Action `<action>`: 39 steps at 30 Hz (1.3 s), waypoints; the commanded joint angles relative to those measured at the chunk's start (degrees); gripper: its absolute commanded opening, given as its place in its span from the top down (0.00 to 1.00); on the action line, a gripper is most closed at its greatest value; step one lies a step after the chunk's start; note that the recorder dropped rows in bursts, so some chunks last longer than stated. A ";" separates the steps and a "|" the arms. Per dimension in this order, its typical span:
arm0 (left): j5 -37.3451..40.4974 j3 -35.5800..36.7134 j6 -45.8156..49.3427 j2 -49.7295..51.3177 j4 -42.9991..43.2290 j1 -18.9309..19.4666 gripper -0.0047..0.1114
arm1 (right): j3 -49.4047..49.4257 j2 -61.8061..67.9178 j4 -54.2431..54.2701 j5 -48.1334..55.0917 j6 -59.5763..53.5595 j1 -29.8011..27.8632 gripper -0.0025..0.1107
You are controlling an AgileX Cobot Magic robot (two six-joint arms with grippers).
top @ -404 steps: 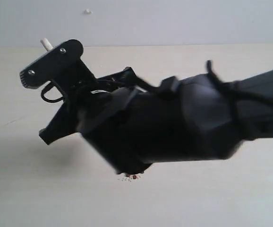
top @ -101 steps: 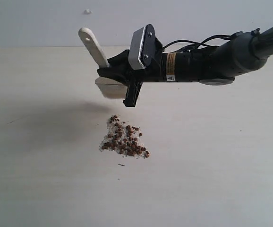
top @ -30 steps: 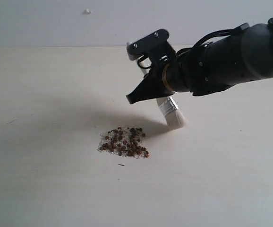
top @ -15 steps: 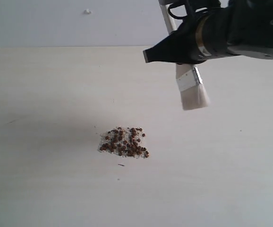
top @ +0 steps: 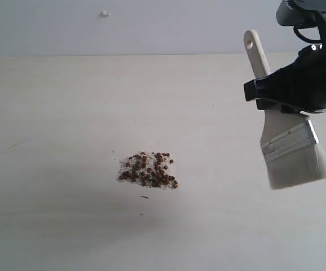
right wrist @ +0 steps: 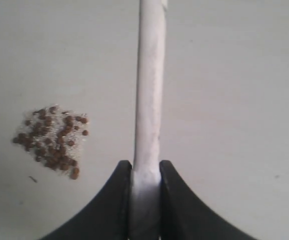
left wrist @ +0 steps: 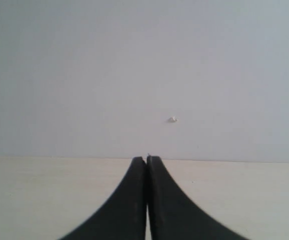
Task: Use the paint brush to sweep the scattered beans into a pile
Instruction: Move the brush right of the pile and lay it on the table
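Observation:
The paint brush will go down from my right gripper onto the bare table (top: 239,176) (right wrist: 182,155) next to the pile of beans, on the side nearer that gripper.
The beans (top: 148,169) lie in one small reddish-brown heap mixed with white grains near the middle of the table; the right wrist view shows the same beans (right wrist: 52,141) off to one side of the brush. My right gripper (top: 276,90) is shut on the paint brush (top: 291,152), which hangs in the air at the far right, bristles down, well clear of the heap. The brush's pale handle (right wrist: 148,95) sticks out past the right gripper (right wrist: 145,167). My left gripper (left wrist: 146,160) is shut with nothing in it and does not show in the exterior view.
The pale wooden table (top: 56,113) runs back to a grey wall with a small white mark (top: 104,13). A tiny dark sliver (top: 144,197) lies just in front of the heap.
My right arm has carried the brush up and to the right, away from the heap. The heap has kept its place and shape over the last second.

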 commanded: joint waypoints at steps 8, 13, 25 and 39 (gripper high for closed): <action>0.30 0.13 -0.20 -0.29 -0.29 -0.33 0.96 | 0.14 17.02 36.09 -0.04 -29.05 -7.59 0.98; 0.30 0.13 -0.20 -0.29 -0.29 -0.33 0.96 | 0.14 24.37 41.99 0.18 -35.40 -7.92 0.98; 0.30 0.13 -0.20 -0.29 -0.29 -0.33 0.96 | -0.10 30.10 46.83 -3.89 -42.53 -7.92 0.98; 0.30 0.13 -0.20 -0.29 -0.29 -0.33 0.96 | -0.10 30.10 40.85 -8.83 -42.53 -7.92 0.62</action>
